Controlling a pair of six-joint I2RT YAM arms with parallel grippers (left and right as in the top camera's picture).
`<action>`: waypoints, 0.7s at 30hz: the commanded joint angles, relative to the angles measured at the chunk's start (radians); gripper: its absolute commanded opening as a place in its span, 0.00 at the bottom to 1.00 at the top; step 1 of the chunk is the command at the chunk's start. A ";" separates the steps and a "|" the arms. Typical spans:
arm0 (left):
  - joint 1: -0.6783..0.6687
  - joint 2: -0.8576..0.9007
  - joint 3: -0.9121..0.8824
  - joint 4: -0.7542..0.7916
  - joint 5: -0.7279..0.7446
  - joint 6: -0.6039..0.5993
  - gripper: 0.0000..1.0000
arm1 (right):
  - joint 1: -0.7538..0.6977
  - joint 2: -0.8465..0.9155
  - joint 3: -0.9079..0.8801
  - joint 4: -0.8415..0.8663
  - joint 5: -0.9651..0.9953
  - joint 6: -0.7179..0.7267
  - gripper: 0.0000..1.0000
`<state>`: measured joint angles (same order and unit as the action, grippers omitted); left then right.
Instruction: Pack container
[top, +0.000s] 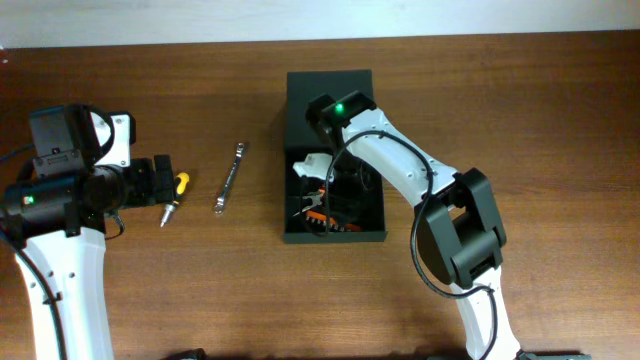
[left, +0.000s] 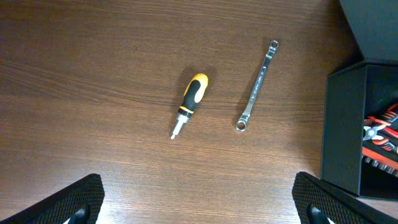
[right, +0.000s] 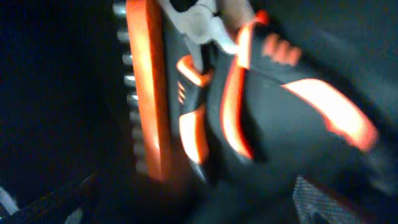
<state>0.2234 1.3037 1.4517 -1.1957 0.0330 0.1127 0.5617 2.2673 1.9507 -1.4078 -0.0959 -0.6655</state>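
My left gripper goes past the screwdriver next. Then it should close at the middle of the steel wrench (top: 227, 186) (left: 252, 98).
The dark green container (top: 333, 236) stands in the middle of the table with its flap lid (top: 330, 85) open at the back; its wall also shows in the left wrist view (left: 342, 124). Orange and black pliers (right: 249, 106) and an orange socket rail (right: 146, 93) lie inside it. My right gripper (right: 199, 205) is down inside the container (top: 322, 188), fingers wide apart, close above the blurred tools. A yellow and black screwdriver (left: 191, 102) and a steel wrench (left: 256, 84) lie on the table to the left of the container. My left gripper (left: 199, 205) is open and empty, hovering high above the table (top: 174, 192).
The wrench (top: 230, 178) lies between the screwdriver and the container's left wall. The table is brown wood (top: 520, 120). The right arm's white links arch over the container's right side (top: 400, 165).
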 joint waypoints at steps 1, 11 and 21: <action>-0.003 0.003 0.016 0.009 -0.003 0.013 0.99 | -0.023 -0.118 0.127 -0.019 0.046 0.069 0.99; -0.100 0.011 0.016 0.085 0.072 0.175 0.99 | -0.303 -0.290 0.513 -0.117 0.115 0.344 0.99; -0.274 0.299 0.016 0.152 0.024 0.203 0.99 | -0.701 -0.329 0.509 -0.198 -0.029 0.469 0.99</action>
<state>-0.0315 1.4876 1.4593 -1.0466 0.0673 0.2867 -0.0723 1.9202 2.4821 -1.5929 -0.0517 -0.2413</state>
